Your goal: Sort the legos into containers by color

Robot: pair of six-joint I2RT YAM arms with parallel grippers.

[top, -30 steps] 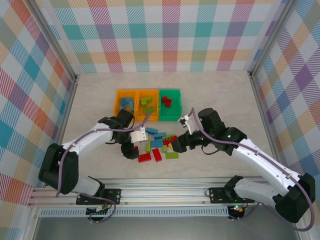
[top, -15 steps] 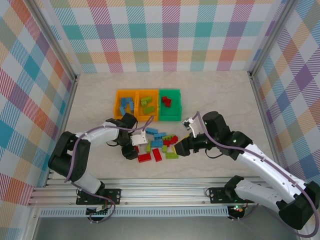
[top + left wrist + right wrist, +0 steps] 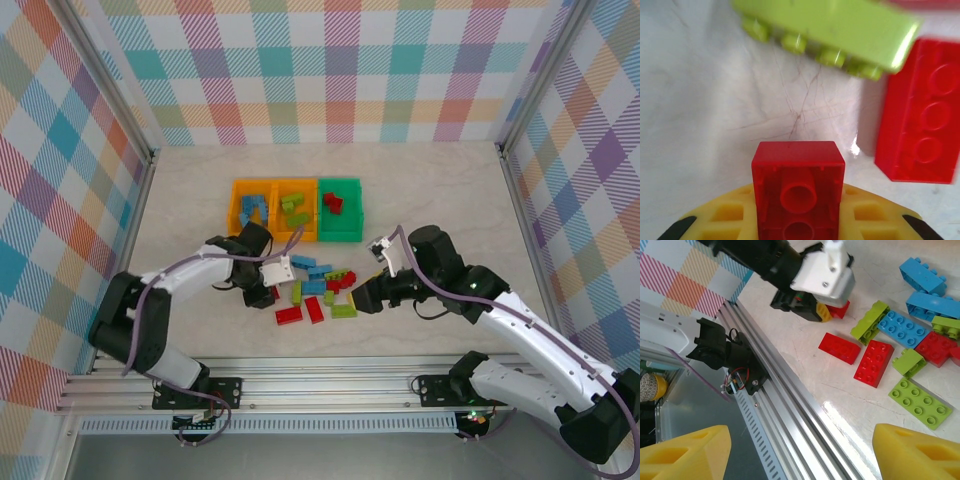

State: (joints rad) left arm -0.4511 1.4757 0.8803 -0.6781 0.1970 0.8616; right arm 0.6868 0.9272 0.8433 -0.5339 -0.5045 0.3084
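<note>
The small red lego, now at the pile's edge, will be released by my left gripper in the green container [image 3: 347,217], at a spot just nearer than the red legos inside it.
A pile of blue, lime green and red legos [image 3: 322,290] lies in front of the three joined containers [image 3: 295,210], two orange and one green, each with bricks inside. My left gripper [image 3: 266,294] is at the pile's left edge, shut on a small red lego [image 3: 798,187] held hollow side up between its yellow fingers [image 3: 875,215]. Just beyond it lie a lime green lego [image 3: 830,30] and a long red lego [image 3: 922,112]. My right gripper [image 3: 360,297] hovers at the pile's right side, open, its yellow fingertips [image 3: 920,452] wide apart with nothing between them.
The aluminium rail [image 3: 790,405] runs along the table's near edge. Two flat red legos [image 3: 860,355] lie nearest that rail. Checked walls enclose the table on three sides, with bare tabletop [image 3: 440,200] right of the containers.
The left gripper has come down and closed on the red lego. The right gripper has moved slightly right, away from the pile.
</note>
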